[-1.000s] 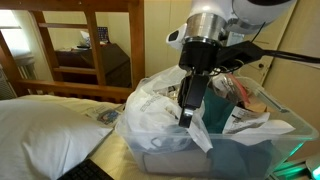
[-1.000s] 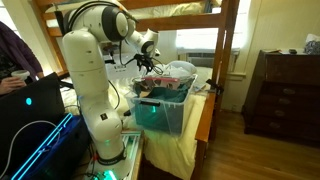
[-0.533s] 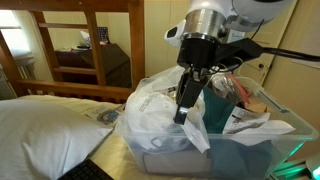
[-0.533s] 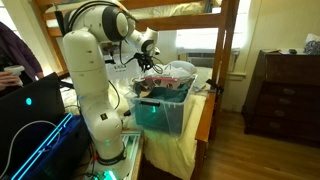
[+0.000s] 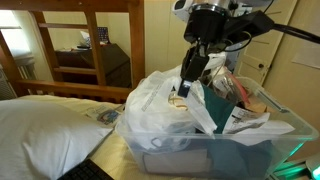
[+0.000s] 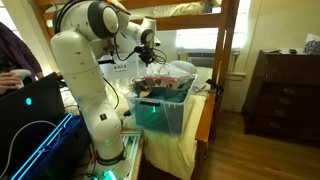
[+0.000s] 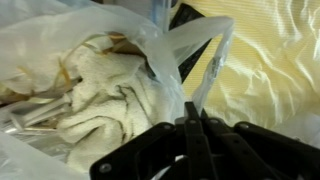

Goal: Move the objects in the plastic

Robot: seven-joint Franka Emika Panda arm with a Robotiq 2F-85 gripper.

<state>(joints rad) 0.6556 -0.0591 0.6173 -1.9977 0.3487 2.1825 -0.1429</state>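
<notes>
Next, my gripper lets go of the plastic's loop handle at the bag's far edge point(image 5: 211, 86), beside the teal item that is in the tub.
The plastic point(image 5: 160, 105), a crinkled white bag, sits in a clear storage tub point(image 5: 240, 158), also seen in an exterior view point(image 6: 160, 112). My gripper point(image 5: 183, 88) hangs above the tub's middle, shut on one loop handle of the plastic, which is pulled up taut. In the wrist view the black fingers point(image 7: 190, 112) meet on that handle point(image 7: 208, 55). The plastic's mouth point(image 7: 110, 30) gapes to the left, with a cream towel point(image 7: 100, 105) inside. More items, a teal one point(image 5: 218, 108) among them, lie in the tub beside the plastic.
The tub stands on a yellow-sheeted bed point(image 7: 270, 60) under a wooden bunk frame point(image 5: 90, 40). A white pillow point(image 5: 40, 120) lies beside it. A dark dresser point(image 6: 285, 85) stands across the room, and a laptop point(image 6: 30, 100) and a person point(image 6: 10, 50) are near the robot base.
The jaws closed on the plastic's handle, and the gripper rose, drawing the handle up out of the tub.
</notes>
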